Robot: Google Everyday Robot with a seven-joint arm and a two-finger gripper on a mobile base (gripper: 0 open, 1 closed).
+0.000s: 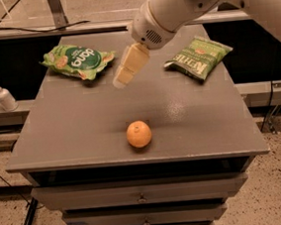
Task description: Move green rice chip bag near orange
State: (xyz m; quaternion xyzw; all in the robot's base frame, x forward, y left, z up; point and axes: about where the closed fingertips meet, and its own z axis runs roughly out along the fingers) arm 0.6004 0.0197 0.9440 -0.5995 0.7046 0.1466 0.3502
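Note:
The robot's gripper should next move to the green rice chip bag and close on the half nearer the KETTLE bag [91, 60].
The green rice chip bag [78, 61] lies flat at the back left of the grey table [83, 135], bright light green with a dark round logo. The orange [139, 134] sits near the table's front edge, at the middle. My gripper [126, 71] hangs above the table just right of the bag, between it and the darker bag, and holds nothing. It is well behind the orange. The white arm comes in from the upper right.
A darker olive-green KETTLE bag [198, 57] lies at the back right of the table. A white pump bottle [2, 96] stands on a ledge left of the table. Drawers [139, 199] sit below the tabletop.

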